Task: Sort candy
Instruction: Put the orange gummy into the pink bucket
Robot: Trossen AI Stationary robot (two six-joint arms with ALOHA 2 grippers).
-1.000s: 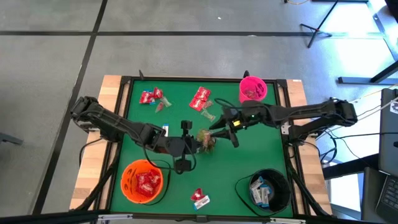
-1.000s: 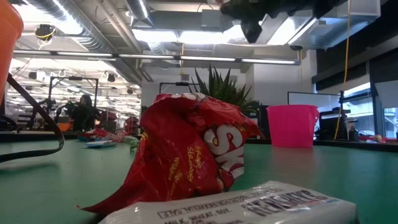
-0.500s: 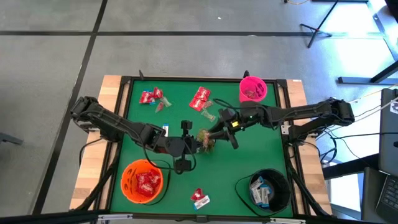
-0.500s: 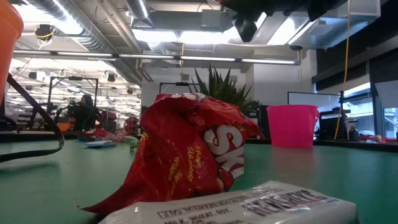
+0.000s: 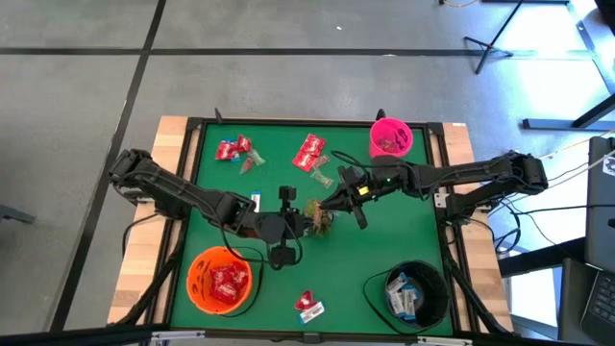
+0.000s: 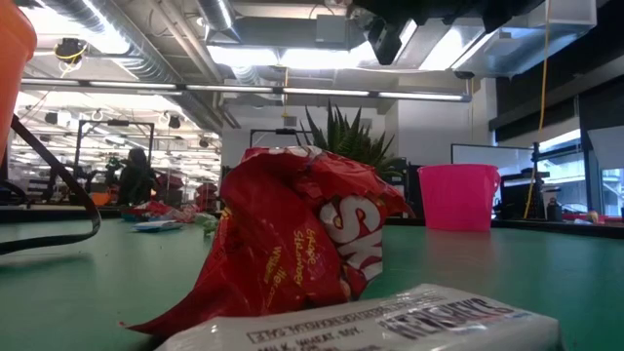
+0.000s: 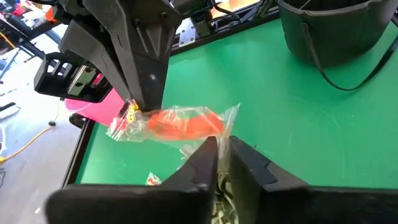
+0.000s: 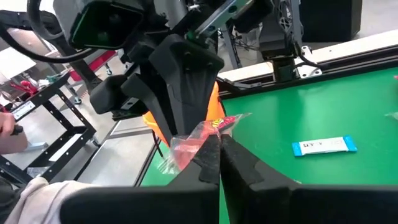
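My right gripper has the clear-wrapped candy packet, hanging over the table's middle now. It will let go of the packet inside the pink bucket point(image 5: 389, 143) at the table's far edge.
A clear-wrapped candy packet point(image 7: 180, 123) with orange-red contents hangs in the air over the table's middle point(image 5: 317, 213). My left gripper point(image 7: 222, 146) is shut on one end of it, reaching in from the table's left side. My right gripper point(image 8: 219, 142) is shut on the other end, reaching in from the right. In the high view the two grippers nearly meet, left point(image 5: 306, 223) and right point(image 5: 330, 204). My left gripper pinches the packet's crinkled clear end point(image 7: 227, 118) between its two fingers, coming slanting down from the table's left. The packet is lifted clear of the table and stretches away from the fingers, roughly level. My right gripper pinches the opposite end, the one with the yellow print point(image 8: 225, 122), between its two fingers, coming almost level from the table's right. That end is clear of the table, and the packet spans the short gap to the other gripper.
A pink bucket point(image 5: 390, 137) stands far right, an orange bucket point(image 5: 221, 279) with red packets near left, a black bucket point(image 5: 415, 293) near right. Red packets lie at the far side point(image 5: 309, 152) point(image 5: 233, 149) and near edge point(image 5: 307, 306). A white-and-blue packet point(image 8: 324, 145) lies left of centre.
My right gripper's fingers have drawn together on the packet's end. Both arms have otherwise kept still, and the packet stays in the air between them.
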